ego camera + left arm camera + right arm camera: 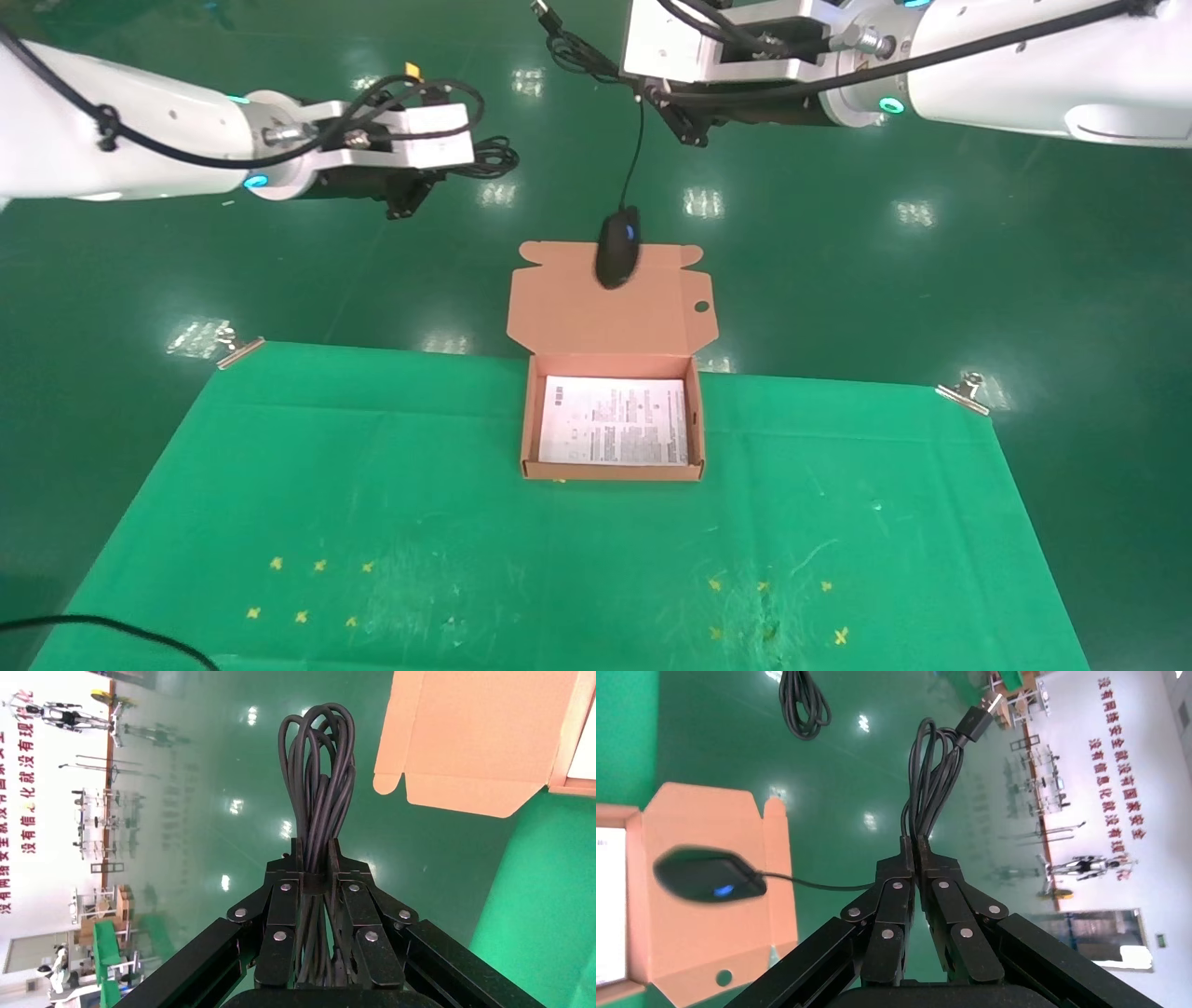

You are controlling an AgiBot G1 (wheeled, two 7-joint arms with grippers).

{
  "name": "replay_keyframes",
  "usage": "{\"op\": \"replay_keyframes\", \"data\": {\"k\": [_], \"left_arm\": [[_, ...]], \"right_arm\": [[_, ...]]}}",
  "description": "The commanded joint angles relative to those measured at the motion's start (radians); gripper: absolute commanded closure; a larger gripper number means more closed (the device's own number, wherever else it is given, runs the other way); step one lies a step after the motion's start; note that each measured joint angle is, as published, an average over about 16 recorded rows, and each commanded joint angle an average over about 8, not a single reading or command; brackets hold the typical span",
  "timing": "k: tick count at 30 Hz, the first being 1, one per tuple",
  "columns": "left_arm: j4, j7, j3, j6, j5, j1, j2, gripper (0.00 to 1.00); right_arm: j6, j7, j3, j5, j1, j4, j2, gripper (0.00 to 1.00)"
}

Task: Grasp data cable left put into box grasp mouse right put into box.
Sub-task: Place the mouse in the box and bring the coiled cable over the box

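Next, I release the mouse from my right gripper on the white printed sheet (582,437), near the orange box's near side.
My left gripper (406,199) is raised at the far left and is shut on the data cable (488,158), a bundle of black loops; in the left wrist view the loops (318,762) stick out past the jaws of the left gripper (316,848). My right gripper (685,125) is high at the far middle, shut on the mouse's folded cord (933,769) with its USB plug (979,714). The black mouse (617,246) hangs by the cord over the open flap lid of the orange box (528,419). The right wrist view shows the right gripper (916,844), the mouse (708,874) and the lid (701,945).
The box holds a white printed sheet (615,419) and stands at the far edge of the green cloth (372,485). Metal clips (240,349) (964,391) pin the cloth's far corners. Yellow crosses mark the near cloth. My left arm's own black cable (93,624) hangs in view at the near left corner.
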Motion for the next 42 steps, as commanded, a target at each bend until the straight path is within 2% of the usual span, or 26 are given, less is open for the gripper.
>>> {"op": "replay_keyframes", "data": {"k": [1,10,19,29,41,42], "left_arm": [[0.006,-0.001,0.000,-0.005,0.003,-0.005,0.005,1.00],[-0.013,-0.037,0.022,0.029,0.047,0.025,-0.039,1.00],[-0.076,-0.155,0.046,0.090,0.130,0.049,-0.106,1.00],[-0.183,-0.292,0.066,0.156,0.223,0.064,-0.154,1.00],[-0.254,-0.355,0.069,0.175,0.261,0.079,-0.173,1.00],[-0.256,-0.357,0.069,0.176,0.262,0.080,-0.174,1.00]], "right_arm": [[0.004,-0.014,0.004,0.011,0.007,-0.014,-0.013,1.00],[0.015,-0.006,-0.013,-0.004,-0.036,-0.043,-0.031,1.00],[0.030,-0.013,-0.041,-0.025,-0.081,-0.133,-0.088,1.00],[0.013,-0.006,-0.059,0.040,-0.154,-0.141,-0.128,1.00],[0.063,0.038,-0.116,0.089,-0.219,-0.249,-0.136,1.00],[0.067,0.036,-0.124,0.093,-0.221,-0.256,-0.137,0.96]]}}
